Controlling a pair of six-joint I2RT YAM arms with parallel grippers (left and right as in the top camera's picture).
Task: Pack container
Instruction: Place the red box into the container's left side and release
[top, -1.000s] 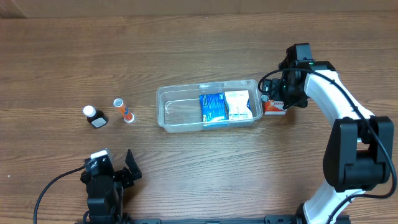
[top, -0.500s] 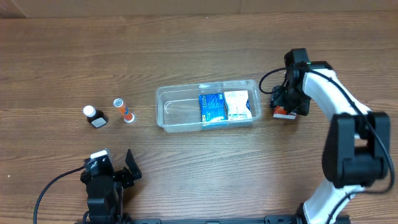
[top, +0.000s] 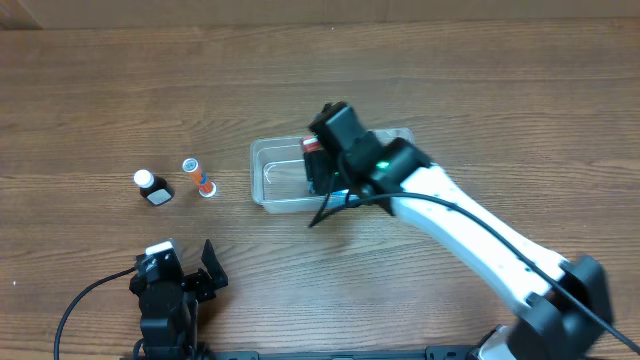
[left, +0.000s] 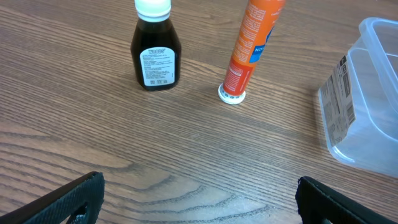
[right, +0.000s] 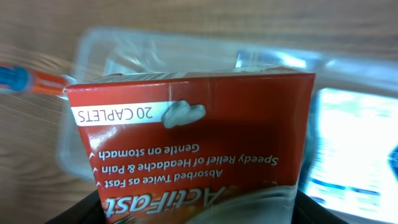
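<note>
I need to next move my left gripper to the dark bottle beside the orange tube and close it on the bottle's white cap (top: 144, 178) (left: 153, 9).
The container (top: 272, 185), a clear plastic tub, lies at the table's middle. My right gripper (top: 319, 165) hangs over its left half, shut on a red caplet box (top: 312, 146). In the right wrist view the red box (right: 193, 137) fills the space between the jaws, with the container (right: 93, 50) blurred below it. A white and blue box (right: 354, 143) lies inside the tub at the right. My left gripper (top: 180, 283) rests open near the front left edge; its dark fingers (left: 68, 199) stand wide apart over bare wood.
A dark bottle with a white cap (top: 152, 187) and an orange tube (top: 198, 177) stand left of the container; both also show in the left wrist view, bottle (left: 155, 50) and tube (left: 249, 50). The right arm (top: 470, 235) crosses the table's right half.
The right gripper closed on the red box beside the container's right end and swung left with it, to above the tub's left half. The left arm has not moved.
</note>
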